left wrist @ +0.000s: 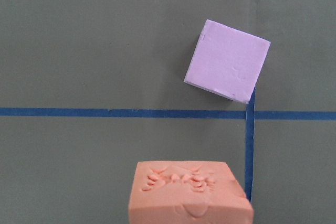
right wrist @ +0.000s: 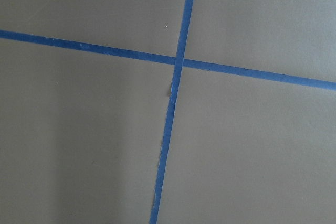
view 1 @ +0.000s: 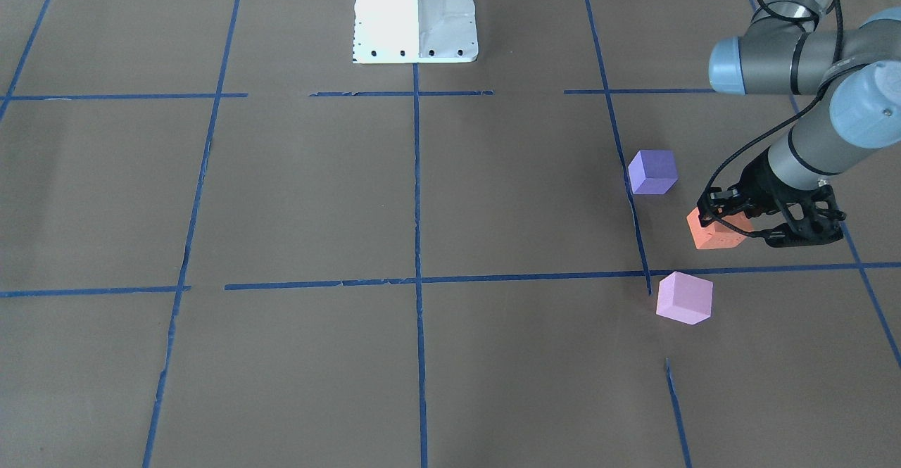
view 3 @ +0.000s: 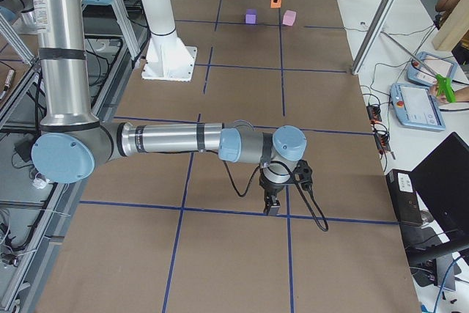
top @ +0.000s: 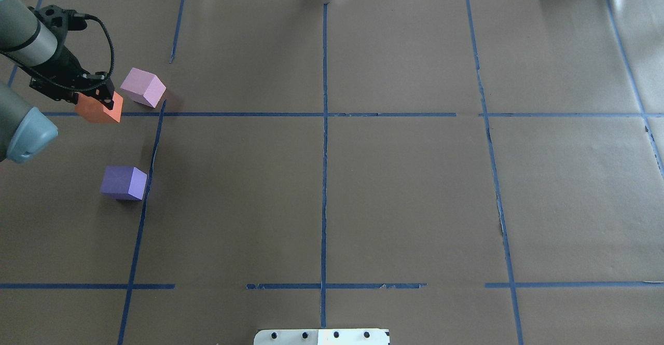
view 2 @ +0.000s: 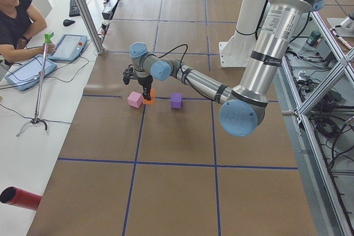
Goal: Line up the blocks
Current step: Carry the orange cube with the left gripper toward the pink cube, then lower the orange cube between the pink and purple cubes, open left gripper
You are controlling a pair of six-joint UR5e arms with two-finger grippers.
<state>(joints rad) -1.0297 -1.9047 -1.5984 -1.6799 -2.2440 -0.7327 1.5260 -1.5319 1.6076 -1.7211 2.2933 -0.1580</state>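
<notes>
Next, my left gripper releases the orange block on the table (view 1: 672, 236) (left wrist: 214, 169) between the dark purple block and the pale pink block.
My left gripper (view 1: 733, 222) is shut on the orange block (view 1: 712, 234) and holds it well above the table, as the overhead view (top: 97, 98) also shows. In the left wrist view the orange block (left wrist: 189, 195) is large at the bottom edge, with dents in its face. The pale pink block (view 1: 684, 298) lies close beyond it, past a blue tape line (left wrist: 121, 113). The dark purple block (view 1: 652, 171) lies on the robot's side of the orange one. My right gripper (view 3: 272, 209) shows only in the exterior right view, pointing down, so I cannot tell its state.
The white robot base (view 1: 415, 10) stands at the middle of the near table edge. Blue tape lines (top: 324, 127) divide the brown table into squares. An operator (view 2: 14, 20) sits with tablets (view 2: 27, 70) beside the table. A red cylinder (view 2: 19, 198) lies off the table.
</notes>
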